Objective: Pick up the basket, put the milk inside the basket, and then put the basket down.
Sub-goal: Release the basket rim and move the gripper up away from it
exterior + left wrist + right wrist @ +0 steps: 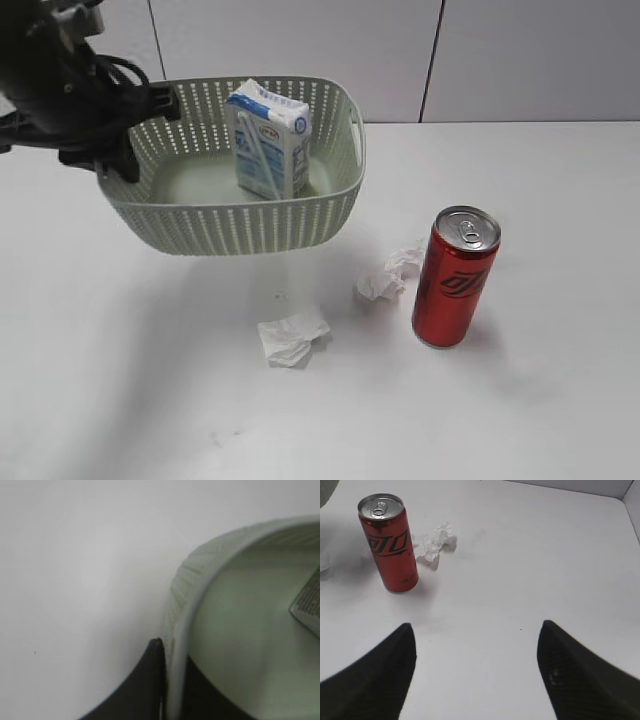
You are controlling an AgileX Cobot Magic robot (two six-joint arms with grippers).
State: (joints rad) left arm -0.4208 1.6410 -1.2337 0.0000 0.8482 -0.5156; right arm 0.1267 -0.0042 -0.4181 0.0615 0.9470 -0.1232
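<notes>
The robot's left gripper should release the pale green basket, which still hangs above the table, on the table (294,248) just behind the crumpled paper wads.
The pale green basket (250,225) hangs above the table, its shadow below it. My left gripper (125,130) is shut on the basket's left rim, one finger outside and one inside; the left wrist view shows the rim (195,615) pinched between the jaws (172,680). The white-and-blue milk carton (268,138) stands upright inside the basket; its corner shows in the left wrist view (307,602). My right gripper (476,630) is open and empty above bare table, out of the exterior view.
A tall red soda can (455,277) stands on the table right of the basket, also in the right wrist view (389,542). Two crumpled paper wads lie near it (390,275) and below the basket (292,340). A white wall is behind.
</notes>
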